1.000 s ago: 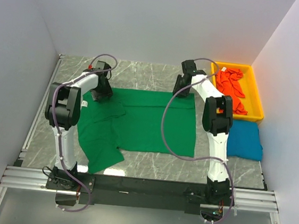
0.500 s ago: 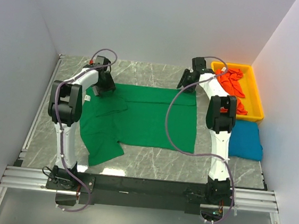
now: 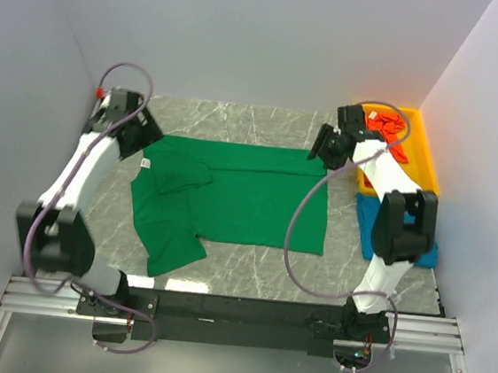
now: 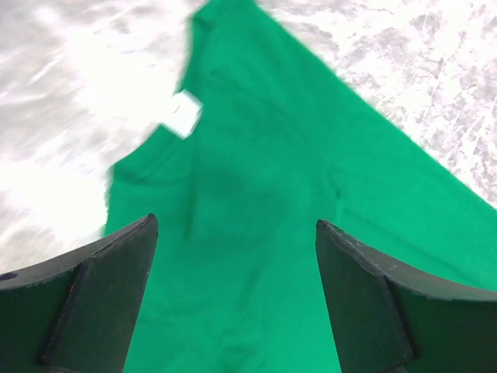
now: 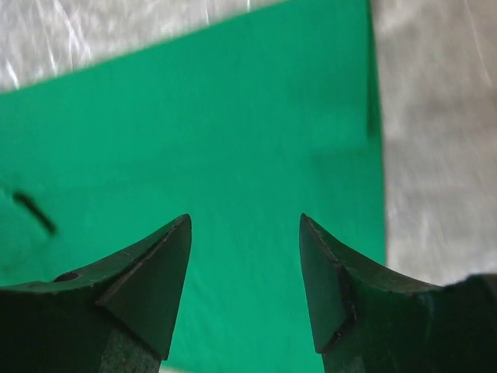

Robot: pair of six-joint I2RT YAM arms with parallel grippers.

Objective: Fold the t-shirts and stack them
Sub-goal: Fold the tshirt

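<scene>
I need to close my right gripper on the near corner of the green t-shirt's hem [image 3: 321, 251], which is at the end opposite the shirt's white neck label.
The green t-shirt [image 3: 248, 195] lies spread flat on the marble table, with one sleeve folded in at the left and its white neck label [image 3: 143, 164] showing. My left gripper [image 3: 137, 136] is open and empty just above the shirt's far-left corner; the left wrist view shows the green t-shirt [image 4: 256, 233] and its label [image 4: 182, 114] between wide jaws. My right gripper [image 3: 322, 148] is open and empty over the far-right corner, with the shirt [image 5: 233, 132] below it. The blue t-shirt [image 3: 364, 223] lies folded at the right, partly hidden by my right arm. The orange-red t-shirt [image 3: 387, 126] is bunched in the bin.
A yellow plastic bin [image 3: 424, 153] stands at the back right corner against the wall. White walls close in the table on the left, back and right. Bare marble [image 3: 249, 271] shows in front of the green shirt and behind it.
Both grippers carried the shirt's far edge towards the back wall, then let go and swung outward and up. The green shirt now lies slightly farther back.
</scene>
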